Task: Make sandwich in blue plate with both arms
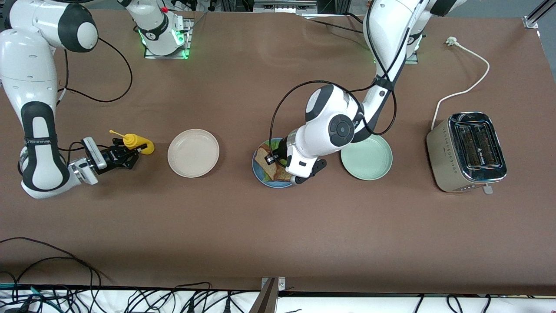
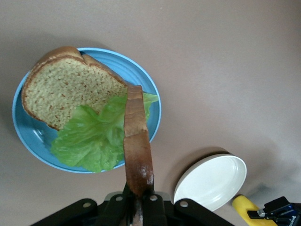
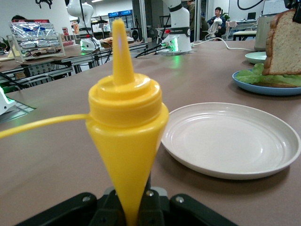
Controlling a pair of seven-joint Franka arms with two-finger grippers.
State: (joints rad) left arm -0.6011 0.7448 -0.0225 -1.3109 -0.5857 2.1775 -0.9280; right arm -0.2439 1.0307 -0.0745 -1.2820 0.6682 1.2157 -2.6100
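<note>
My left gripper will release the second bread slice over the lettuce and lower bread slice (image 1: 279, 168) (image 2: 87, 103) on the blue plate.
The blue plate (image 1: 260, 176) (image 2: 28, 136) carries one bread slice (image 2: 66, 92) with a ruffled green lettuce leaf (image 2: 94, 136) partly over it. My left gripper (image 2: 138, 202) hangs over this plate, shut on a second bread slice (image 2: 136, 141) seen edge-on, its free end over the lettuce. In the front view the left hand covers much of the plate and its fingers are hidden. Toward the right arm's end, my right gripper (image 1: 129, 153) (image 3: 129, 207) is shut on the yellow squeeze bottle (image 1: 138, 143) (image 3: 127, 127).
A cream-white plate (image 1: 193, 153) (image 3: 230, 139) lies between the bottle and the blue plate. A pale green plate (image 1: 367, 158) sits beside the blue plate toward the left arm's end, with a silver toaster (image 1: 467, 150) and its white cord farther along.
</note>
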